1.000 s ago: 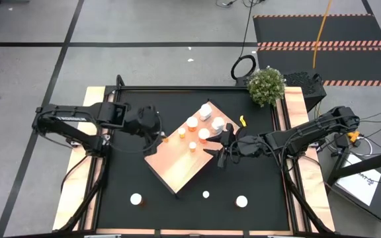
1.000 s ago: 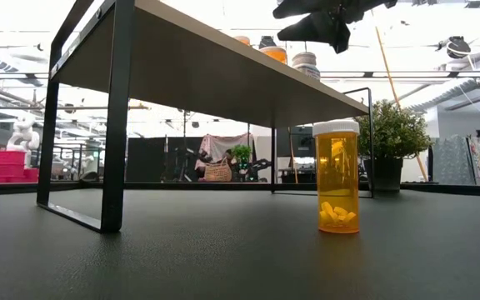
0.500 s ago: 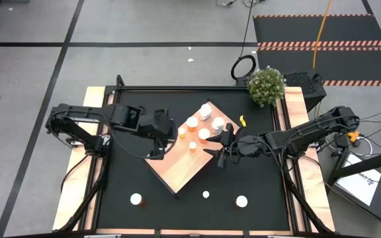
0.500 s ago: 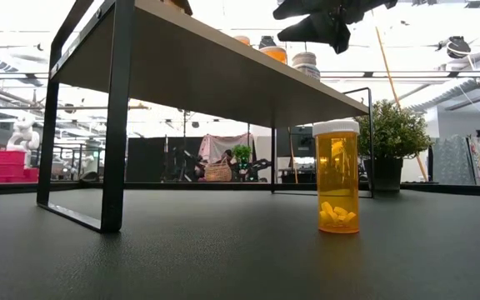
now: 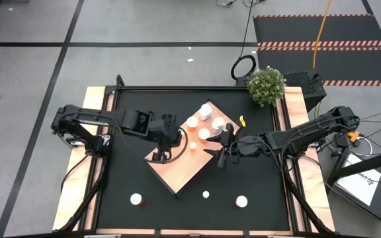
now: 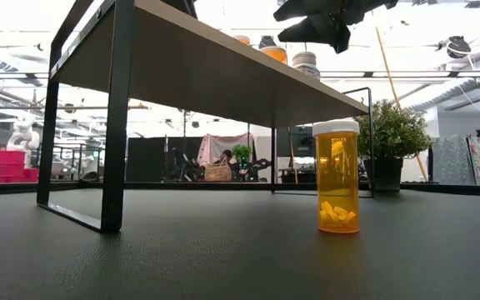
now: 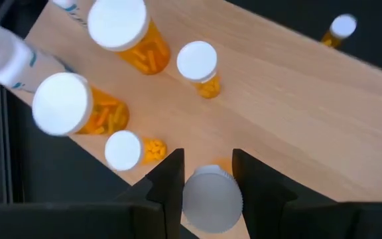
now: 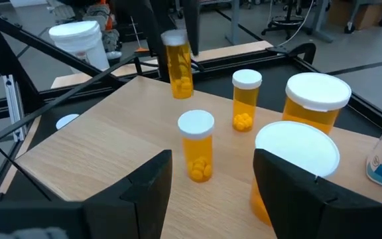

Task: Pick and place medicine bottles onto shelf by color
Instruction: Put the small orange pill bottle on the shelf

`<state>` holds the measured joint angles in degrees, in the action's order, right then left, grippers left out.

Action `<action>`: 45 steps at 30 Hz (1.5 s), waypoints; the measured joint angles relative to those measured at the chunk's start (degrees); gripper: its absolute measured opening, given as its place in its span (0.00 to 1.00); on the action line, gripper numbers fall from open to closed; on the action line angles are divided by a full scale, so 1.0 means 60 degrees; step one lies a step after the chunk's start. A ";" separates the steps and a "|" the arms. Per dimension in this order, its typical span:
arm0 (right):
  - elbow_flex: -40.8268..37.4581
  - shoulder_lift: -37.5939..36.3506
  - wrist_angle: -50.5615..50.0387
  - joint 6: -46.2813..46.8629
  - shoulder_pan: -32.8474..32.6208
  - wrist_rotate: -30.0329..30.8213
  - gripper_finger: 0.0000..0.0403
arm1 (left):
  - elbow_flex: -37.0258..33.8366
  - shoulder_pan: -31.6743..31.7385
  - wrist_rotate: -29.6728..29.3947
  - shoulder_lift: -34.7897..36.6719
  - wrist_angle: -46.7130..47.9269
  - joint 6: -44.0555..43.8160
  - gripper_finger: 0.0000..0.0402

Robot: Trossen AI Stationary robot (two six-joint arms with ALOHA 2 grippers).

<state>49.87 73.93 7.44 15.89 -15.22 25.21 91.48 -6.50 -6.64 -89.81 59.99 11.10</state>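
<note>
Next, my left gripper lets go of the orange bottle on the shelf (image 5: 172,144) (image 7: 219,180), between the small orange bottles and the shelf's corner.
The shelf (image 5: 177,168) is a pale wood board on black legs, standing askew on the black mat. Several orange medicine bottles (image 5: 192,146) with white caps and white bottles (image 5: 206,111) stand on its far half. My left gripper (image 5: 169,137) is over the shelf's left part, shut on an orange white-capped bottle (image 8: 179,66). My right gripper (image 5: 221,153) hovers open at the shelf's right edge, facing the bottles, with nothing between its fingers (image 8: 148,179). Three more bottles (image 5: 136,198) stand on the mat by the near edge. My left gripper pinches the orange bottle at its white cap (image 7: 211,198) between its two fingers (image 7: 171,178). The fingers come from above, slanting down from the table's left side. The bottle hangs upright below them, over the shelf top (image 7: 290,113).
An orange bottle (image 6: 337,177) stands upright on the mat in front of the shelf. A potted plant (image 5: 266,86) sits at the far right corner, and a small yellow object (image 5: 243,121) lies beside the shelf. Wooden rails (image 5: 71,198) line the table's sides.
My left gripper has carried the orange bottle toward the table's right, from the shelf's left corner to over its top, closer to the orange bottles there. Its wrist has rolled on the way. The bottle stays upright in the hold.
</note>
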 joint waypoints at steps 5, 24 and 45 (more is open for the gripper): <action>0.0000 0.0000 -0.0004 -0.0020 0.0000 0.0001 0.52 | -0.0025 0.0007 0.0005 -0.0319 -0.0001 0.0772 0.30; 0.0000 0.0000 -0.0076 -0.0019 0.0000 -0.0003 0.52 | -0.0040 0.0025 0.0005 -0.0482 -0.0020 0.1135 0.30; 0.0000 0.0000 -0.0073 -0.0046 -0.0040 -0.0010 0.52 | -0.0597 0.0339 -0.0002 -0.0468 -0.0070 0.1204 0.30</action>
<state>49.87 73.93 7.01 15.62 -15.46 25.15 87.90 -4.47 -6.66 -92.62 59.57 18.33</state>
